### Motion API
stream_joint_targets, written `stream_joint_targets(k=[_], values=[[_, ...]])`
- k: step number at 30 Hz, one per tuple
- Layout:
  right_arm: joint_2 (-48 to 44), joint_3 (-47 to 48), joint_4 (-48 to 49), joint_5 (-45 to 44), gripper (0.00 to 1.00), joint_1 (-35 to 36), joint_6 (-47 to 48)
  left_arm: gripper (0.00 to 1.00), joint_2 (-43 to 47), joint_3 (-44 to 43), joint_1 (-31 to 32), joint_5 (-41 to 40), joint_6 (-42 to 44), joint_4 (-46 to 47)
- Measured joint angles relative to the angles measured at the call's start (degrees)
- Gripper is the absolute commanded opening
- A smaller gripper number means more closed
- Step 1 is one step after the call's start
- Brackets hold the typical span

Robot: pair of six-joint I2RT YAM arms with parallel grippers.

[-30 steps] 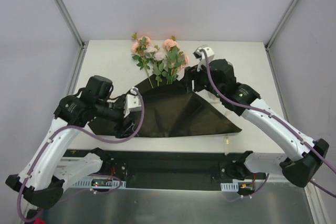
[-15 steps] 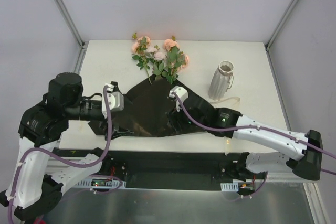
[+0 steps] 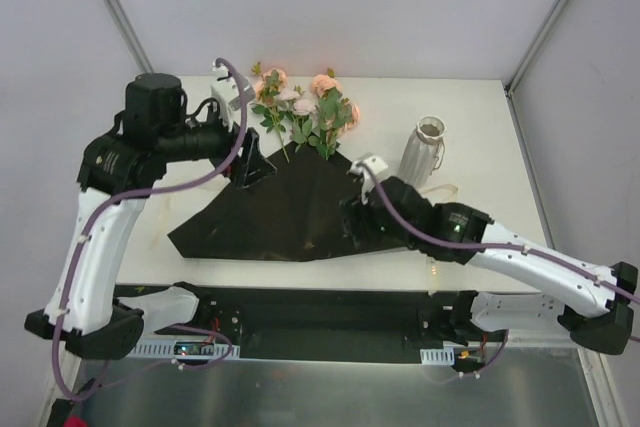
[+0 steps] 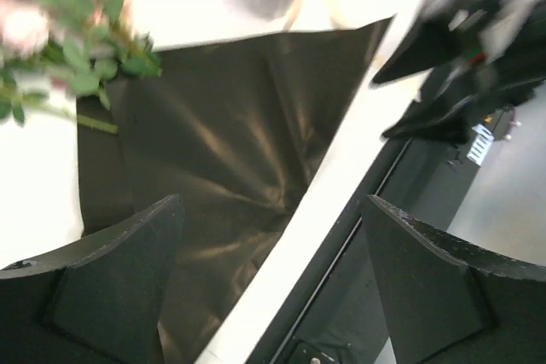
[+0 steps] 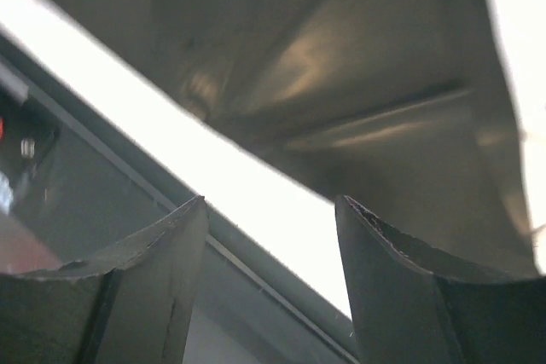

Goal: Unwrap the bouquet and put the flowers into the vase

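The black paper still covers the lower stems of the flowers, so next my left gripper grabs the black paper's edge (image 3: 284, 158) next to the leaves and pulls it back toward me.
The bouquet lies undone. Its flowers (image 3: 305, 112), peach-pink roses with green leaves, rest at the back of the table with their stems reaching the far corner of the glossy black paper (image 3: 280, 212), which is spread flat. The flowers (image 4: 60, 40) and the paper (image 4: 213, 142) also show in the left wrist view. The ribbed white vase (image 3: 424, 152) stands upright to the right. My left gripper (image 3: 252, 165) hangs open over the paper's far left edge, just left of the stems. My right gripper (image 3: 355, 225) is open low over the paper's right part (image 5: 341, 66), holding nothing.
A cream ribbon (image 3: 446, 190) lies loose beside the vase's foot. The table's near edge (image 5: 222, 172) and the black frame below it run close under my right gripper. Metal posts stand at the table's back corners.
My left arm has swung from the paper's near left corner up to the back, beside the flowers, its jaws opening wider. My right arm has come lower over the paper, toward the table's near edge.
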State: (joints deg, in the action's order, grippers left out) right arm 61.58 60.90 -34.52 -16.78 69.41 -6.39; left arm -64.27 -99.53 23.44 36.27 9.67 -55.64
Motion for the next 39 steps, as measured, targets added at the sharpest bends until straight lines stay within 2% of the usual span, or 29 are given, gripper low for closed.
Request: stream_joint_targets(k=[4, 8, 9, 13, 17, 21, 25, 29, 33, 36, 39], values=[[1.0, 6.8, -0.2, -1.5, 0.64, -9.5, 1.7, 0.84, -4.5, 4.7, -4.6, -3.9, -0.9, 0.4], [5.0, 11.9, 0.5, -1.6, 0.64, -13.6, 3.7, 0.86, -4.2, 15.4, -4.8, -8.6, 0.0, 1.7], [6.6, 12.5, 1.0, -1.0, 0.64, -14.2, 4.0, 0.9, -4.1, 18.0, -4.8, -9.6, 0.1, 1.8], [12.5, 10.7, 4.3, 1.0, 0.63, -16.4, 4.8, 0.99, -5.1, 26.6, -4.8, -10.9, 1.8, 4.9], [13.0, 4.5, 7.8, 2.4, 0.63, -16.6, 5.2, 0.99, -10.6, 28.7, -5.2, -8.8, 5.4, 8.2], [8.5, 0.3, 10.4, 2.8, 0.62, -16.0, 6.3, 0.99, -21.5, 26.5, -7.5, -4.6, 8.2, 12.4], [3.3, -1.0, 12.6, 2.4, 0.61, -15.3, 6.7, 0.98, -35.2, 18.2, -9.5, -2.1, 9.1, 15.3], [0.3, -2.9, 14.6, 1.9, 0.6, -14.7, 6.6, 0.89, -45.8, 10.7, -9.9, -0.3, 9.4, 17.3], [-0.1, -4.5, 15.6, 1.3, 0.59, -14.6, 6.6, 0.75, -53.2, 4.3, -9.9, 0.3, 9.4, 17.6], [-0.1, -5.0, 15.8, 1.1, 0.6, -14.6, 6.6, 0.69, -57.0, 1.0, -9.9, 0.7, 9.1, 17.6], [-0.1, -5.1, 16.1, 1.1, 0.59, -14.6, 6.6, 0.56, -59.6, -1.2, -9.9, 0.8, 9.0, 17.3]])
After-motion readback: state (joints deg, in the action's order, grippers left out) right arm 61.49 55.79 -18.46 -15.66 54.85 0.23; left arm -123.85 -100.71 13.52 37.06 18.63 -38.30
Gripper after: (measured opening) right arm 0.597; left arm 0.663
